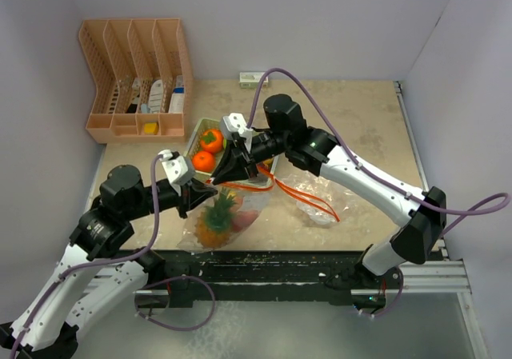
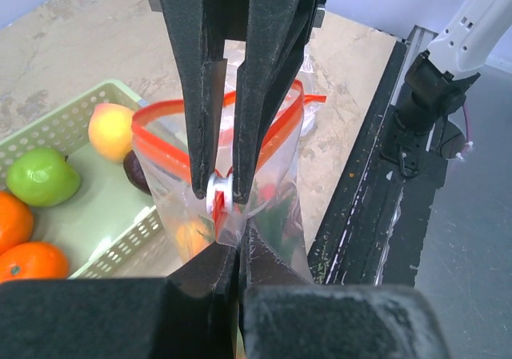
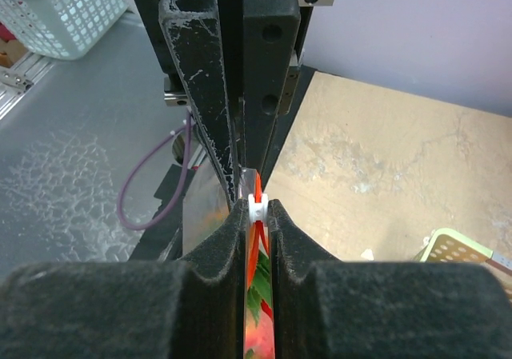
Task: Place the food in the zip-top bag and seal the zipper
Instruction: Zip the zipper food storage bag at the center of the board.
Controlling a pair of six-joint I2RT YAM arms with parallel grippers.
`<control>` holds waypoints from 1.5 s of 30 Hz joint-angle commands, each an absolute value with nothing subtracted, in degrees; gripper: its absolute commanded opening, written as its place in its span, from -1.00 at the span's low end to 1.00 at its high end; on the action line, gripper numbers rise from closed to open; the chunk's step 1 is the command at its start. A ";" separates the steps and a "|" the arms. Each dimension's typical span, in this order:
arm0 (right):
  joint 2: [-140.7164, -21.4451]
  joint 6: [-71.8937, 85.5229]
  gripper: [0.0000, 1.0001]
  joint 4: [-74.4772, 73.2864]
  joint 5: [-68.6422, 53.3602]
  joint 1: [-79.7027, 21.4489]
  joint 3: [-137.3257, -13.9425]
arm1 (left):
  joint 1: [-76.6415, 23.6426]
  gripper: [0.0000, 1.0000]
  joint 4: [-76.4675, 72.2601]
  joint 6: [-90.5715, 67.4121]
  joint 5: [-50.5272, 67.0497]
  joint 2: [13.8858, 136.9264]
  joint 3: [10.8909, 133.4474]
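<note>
My left gripper is pinching the bag's plastic below the white slider, so it needs to open and take the red zipper's end (image 2: 218,217) before my right gripper pulls the slider.
The clear zip-top bag (image 1: 240,215) with a red zipper (image 2: 272,135) is stretched between both grippers near the table's front edge. My left gripper (image 2: 238,243) is shut on the bag's corner just below the white slider (image 2: 218,195); it also shows in the top view (image 1: 204,193). My right gripper (image 3: 256,209) is shut on the slider (image 3: 256,205), at the zipper's end (image 1: 226,169). The zipper loops open behind. A spiky pineapple (image 1: 216,221) and a red fruit (image 3: 258,307) lie inside the bag. The green basket (image 2: 120,239) holds oranges (image 2: 32,261), a green apple (image 2: 40,177), a mango (image 2: 110,131) and a dark purple fruit (image 2: 136,173).
A pink desk organizer (image 1: 136,79) stands at the back left. A small white-and-green box (image 1: 250,77) lies at the back wall. The black front rail (image 1: 264,259) runs just below the bag. The rest of the bag's plastic trails right (image 1: 316,203).
</note>
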State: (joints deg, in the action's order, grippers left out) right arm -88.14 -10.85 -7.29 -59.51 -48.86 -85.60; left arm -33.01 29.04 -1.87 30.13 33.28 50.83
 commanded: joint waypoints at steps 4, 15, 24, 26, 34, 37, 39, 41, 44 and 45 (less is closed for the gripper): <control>-86.46 -12.99 -0.78 -10.24 -55.53 -47.42 -85.50 | -32.78 -1.00 27.78 -0.80 28.45 31.19 52.89; -86.85 -8.98 -0.81 -7.90 -61.88 -46.59 -86.85 | -32.78 -0.96 27.63 1.02 25.88 31.31 50.44; -88.94 -6.96 -0.93 -9.04 -60.69 -46.58 -89.33 | -32.78 -0.06 26.86 6.77 26.08 33.02 51.24; -89.03 -6.72 -0.93 -8.76 -60.65 -46.61 -89.09 | -32.78 -0.01 26.54 7.00 26.55 34.19 51.47; -89.41 -6.76 -0.94 -8.92 -61.26 -46.58 -89.21 | -32.78 0.02 21.60 6.59 32.04 38.91 51.94; -89.22 -7.35 -0.94 -9.63 -61.07 -46.58 -89.09 | -32.78 -0.40 21.63 7.83 34.47 41.06 53.08; -89.06 -7.47 -0.94 -9.80 -61.00 -46.63 -88.89 | -32.76 -0.84 22.83 8.75 36.56 42.86 54.46; -89.03 -7.47 -0.94 -9.84 -60.82 -46.58 -88.75 | -32.78 -1.00 23.89 9.16 38.51 44.32 55.35; -89.28 -7.31 -0.94 -10.12 -60.22 -46.58 -88.68 | -32.77 -1.00 24.33 9.32 40.80 45.06 55.61; -89.30 -7.30 -0.94 -10.33 -59.87 -46.65 -88.62 | -32.76 -1.00 24.34 9.08 40.63 45.05 55.71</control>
State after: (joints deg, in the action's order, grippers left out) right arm -89.73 -7.49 -11.92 -60.71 -45.82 -86.67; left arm -32.32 27.00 7.33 34.22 44.49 52.84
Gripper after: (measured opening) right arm 0.118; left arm 0.057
